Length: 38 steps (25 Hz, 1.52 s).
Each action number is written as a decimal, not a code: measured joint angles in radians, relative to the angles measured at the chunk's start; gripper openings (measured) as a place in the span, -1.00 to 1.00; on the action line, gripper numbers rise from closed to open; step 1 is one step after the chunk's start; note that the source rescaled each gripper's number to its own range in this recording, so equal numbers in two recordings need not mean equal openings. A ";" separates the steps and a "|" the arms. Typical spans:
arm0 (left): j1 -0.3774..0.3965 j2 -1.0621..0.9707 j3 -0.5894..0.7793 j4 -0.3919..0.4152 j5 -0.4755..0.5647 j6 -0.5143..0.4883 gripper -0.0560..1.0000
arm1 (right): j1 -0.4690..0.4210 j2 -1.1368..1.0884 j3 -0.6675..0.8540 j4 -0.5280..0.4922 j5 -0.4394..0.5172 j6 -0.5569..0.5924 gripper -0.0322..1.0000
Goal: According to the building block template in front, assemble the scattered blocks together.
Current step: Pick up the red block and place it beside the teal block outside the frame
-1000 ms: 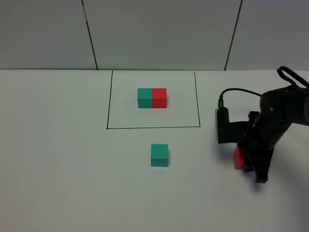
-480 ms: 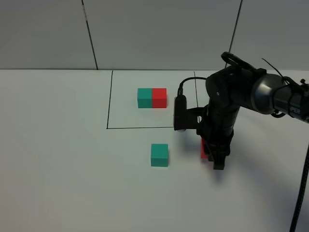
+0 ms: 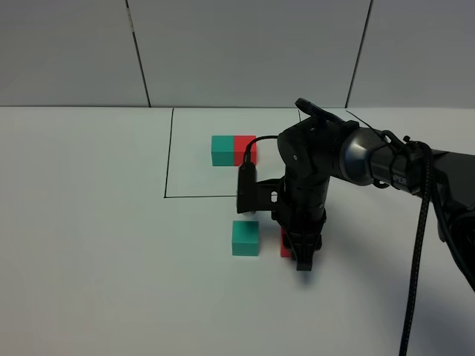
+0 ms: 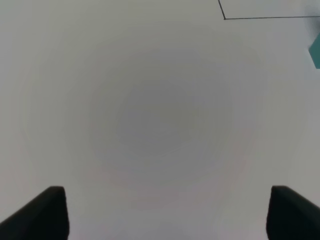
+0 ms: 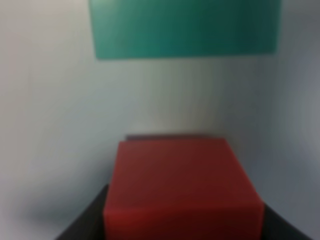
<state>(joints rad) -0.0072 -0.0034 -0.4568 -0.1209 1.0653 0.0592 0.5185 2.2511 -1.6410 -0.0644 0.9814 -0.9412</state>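
I need to let go of the red cube with my right gripper on the table, flush (image 3: 263,236) (image 5: 184,77) against the side of the loose teal cube. The red cube is now just beside the teal one.
The building block template (image 3: 223,150), a teal and a red cube joined, lies inside a black drawn frame (image 3: 168,163); the arm's cable crosses its red half. A loose teal cube (image 3: 245,238) sits on the table below the frame. My right gripper (image 3: 297,251) is shut on the loose red cube (image 3: 285,245), just right of the teal one with a small gap between them. In the right wrist view the red cube (image 5: 182,185) fills the space between the fingers, with the teal cube (image 5: 185,27) ahead. My left gripper (image 4: 170,215) is open over bare table.
The white table (image 3: 89,245) meets a grey panelled wall at the back. The right arm and its black cable (image 3: 419,245) stretch across the right side. A frame corner (image 4: 225,18) and a teal cube edge (image 4: 315,50) show in the left wrist view.
My right arm has carried the red cube leftward from the table's right side to just beside the loose teal cube. The left gripper has not moved.
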 joint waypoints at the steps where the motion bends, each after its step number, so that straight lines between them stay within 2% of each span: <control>1: 0.000 0.000 0.000 0.000 0.000 0.000 0.74 | 0.002 0.002 -0.001 0.006 -0.009 0.000 -0.93; 5: 0.000 0.000 0.000 0.000 0.000 0.000 0.74 | 0.002 0.014 -0.004 0.034 -0.043 0.000 -0.94; 28: 0.000 0.000 0.000 0.000 0.000 0.000 0.74 | 0.030 0.038 -0.035 0.086 -0.056 0.000 -0.94; 32: 0.000 0.000 0.000 0.000 0.000 0.000 0.74 | 0.030 0.038 -0.035 0.106 -0.093 0.000 -0.94; 38: -0.001 0.000 0.000 0.000 0.000 0.000 0.74 | 0.030 0.038 -0.035 0.116 -0.099 -0.035 -0.94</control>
<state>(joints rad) -0.0084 -0.0034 -0.4568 -0.1209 1.0653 0.0592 0.5489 2.2891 -1.6761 0.0517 0.8820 -0.9757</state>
